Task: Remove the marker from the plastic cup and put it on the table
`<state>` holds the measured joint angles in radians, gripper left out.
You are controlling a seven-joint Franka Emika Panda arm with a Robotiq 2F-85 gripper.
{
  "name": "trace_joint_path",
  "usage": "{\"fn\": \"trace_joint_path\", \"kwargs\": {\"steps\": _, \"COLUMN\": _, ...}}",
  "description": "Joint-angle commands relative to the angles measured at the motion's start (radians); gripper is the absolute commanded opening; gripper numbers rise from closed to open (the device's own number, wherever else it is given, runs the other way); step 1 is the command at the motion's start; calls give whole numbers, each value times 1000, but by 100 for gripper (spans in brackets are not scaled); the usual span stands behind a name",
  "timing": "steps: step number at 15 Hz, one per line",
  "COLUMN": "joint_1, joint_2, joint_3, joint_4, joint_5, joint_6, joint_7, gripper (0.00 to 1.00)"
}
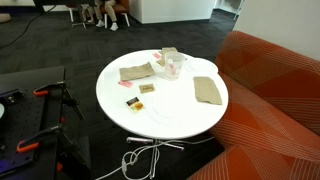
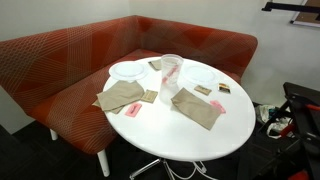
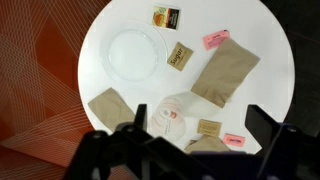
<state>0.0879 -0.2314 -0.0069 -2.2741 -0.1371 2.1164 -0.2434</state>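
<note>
The reddish-pink marker is standing in the clear plastic cup. I should close my gripper on the marker at its upper end (image 1: 170,57) (image 3: 168,113).
The clear plastic cup (image 3: 170,114) stands on the round white table (image 3: 250,25), in both exterior views near its middle-back (image 1: 172,64) (image 2: 171,70). The reddish-pink marker (image 3: 176,115) shows as a red spot inside the cup, and as a pinkish streak in an exterior view (image 2: 171,76). My gripper (image 3: 200,125) shows only in the wrist view. It is open and empty, high above the table, with its dark fingers either side of the cup area. The cup lies just inside the left finger.
Tan cloths (image 3: 225,72) (image 3: 108,105) lie flat on the table beside a clear round plate (image 3: 135,52). Small pink (image 3: 216,39), yellow-black (image 3: 165,17) and tan (image 3: 180,56) packets are scattered about. A red-orange sofa (image 2: 80,50) wraps the table. Cables (image 1: 145,158) lie on the floor.
</note>
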Motion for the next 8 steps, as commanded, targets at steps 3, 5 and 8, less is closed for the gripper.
{"fn": "trace_joint_path", "kwargs": {"steps": 3, "joint_1": -12, "joint_2": 235, "joint_3": 15, "joint_4": 158, "joint_5": 31, "joint_6": 97, "joint_7": 4, "gripper": 100}}
{"fn": "trace_joint_path", "kwargs": {"steps": 5, "joint_1": -15, "joint_2": 300, "joint_3": 17, "joint_4": 193, "joint_5": 40, "joint_6": 156, "joint_7": -2, "gripper": 100}}
{"fn": "trace_joint_path", "kwargs": {"steps": 8, "joint_1": -23, "joint_2": 389, "joint_3": 21, "joint_4": 236, "joint_5": 52, "joint_6": 233, "joint_7": -2, "gripper": 100}}
